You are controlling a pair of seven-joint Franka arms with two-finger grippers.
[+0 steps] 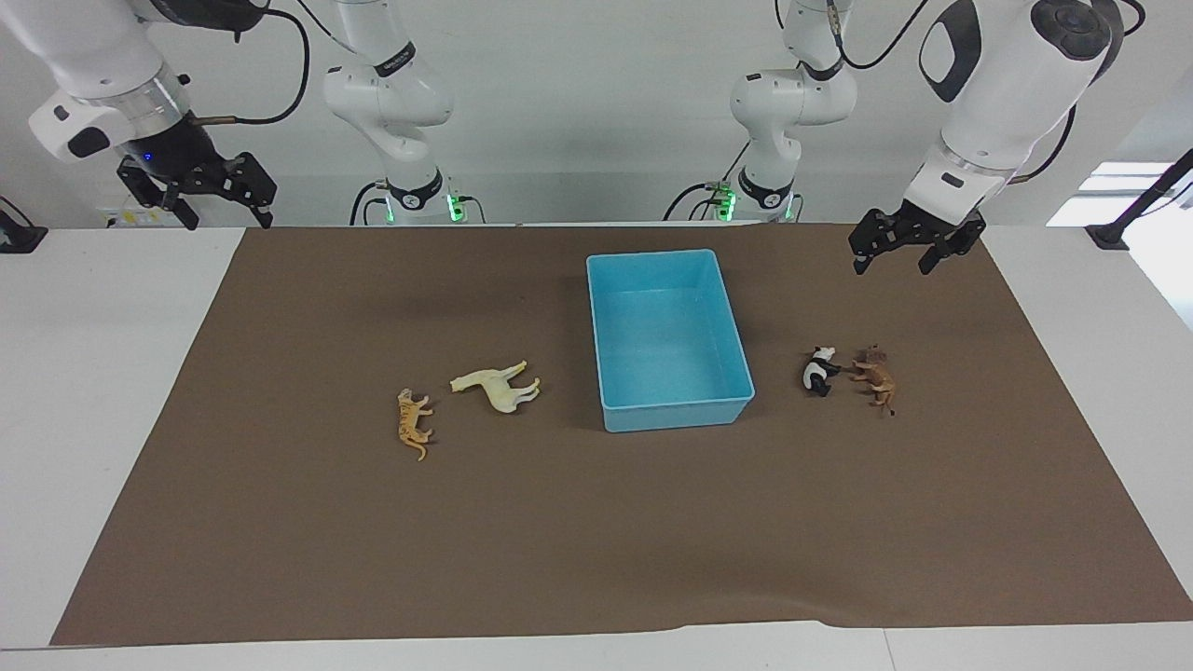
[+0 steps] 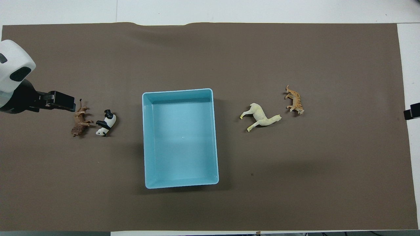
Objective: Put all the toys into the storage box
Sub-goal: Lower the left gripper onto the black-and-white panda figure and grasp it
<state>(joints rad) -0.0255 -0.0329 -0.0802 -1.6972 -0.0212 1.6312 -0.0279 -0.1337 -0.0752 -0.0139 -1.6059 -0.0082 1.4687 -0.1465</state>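
The robot's left gripper will close on the hind end (image 2: 110, 115) of the black-and-white panda, by the panda's black hind legs, and will leave the brown lion lying beside it.
The light blue storage box (image 1: 667, 337) stands empty in the middle of the brown mat. A black-and-white panda (image 1: 819, 371) and a brown lion (image 1: 876, 377) lie side by side toward the left arm's end. A pale cream horse-like animal (image 1: 497, 386) and an orange striped tiger (image 1: 413, 423) lie toward the right arm's end. My left gripper (image 1: 893, 263) hangs open over the mat, apart from the lion (image 2: 79, 122) and panda (image 2: 106, 123), holding nothing. My right gripper (image 1: 228, 216) waits open and raised at the middle of the mat's side edge at its own end.
The brown mat (image 1: 596, 540) covers most of the white table (image 1: 84, 373). Both arm bases stand at the table's edge nearest the robots. Wide bare mat lies farther from the robots than the box (image 2: 180, 137) and toys.
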